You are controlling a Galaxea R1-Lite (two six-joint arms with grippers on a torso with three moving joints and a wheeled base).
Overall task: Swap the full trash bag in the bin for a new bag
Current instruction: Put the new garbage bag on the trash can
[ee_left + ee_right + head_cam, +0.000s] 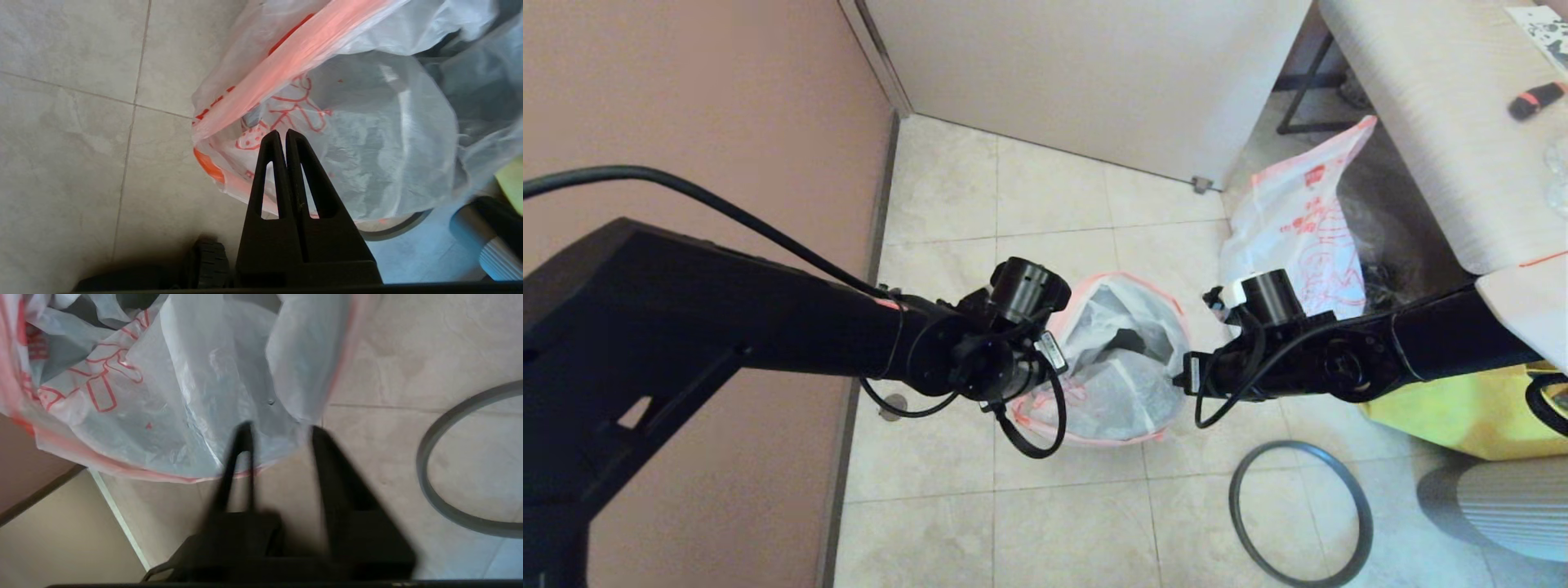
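The new bag's side only just reaches between the open fingers of my right gripper, so I should move in deeper and pinch the fold [305, 409] next to the bag's pink rim.
The bin [1129, 339] stands on the floor tiles at the centre, almost wholly covered by the new bag [1111, 384], whose pink rim hangs limp around its outside. My left gripper [284, 132] is shut at the bag's left side, its tips against the printed plastic [286, 114]; no plastic shows between them. At the bag's right side my right gripper [280, 428] is open, its fingertips at the pink rim [343, 355]. The full trash bag [1298, 237] stands bulky at the back right, beside the table. The grey hoop [1298, 510] lies flat on the floor in front.
A pink wall [686, 122] runs along the left and a white door [1094, 73] closes the back. A pale table [1445, 122] overhangs the right. A big yellow bag [1462, 408] sits at the right, next to the right arm.
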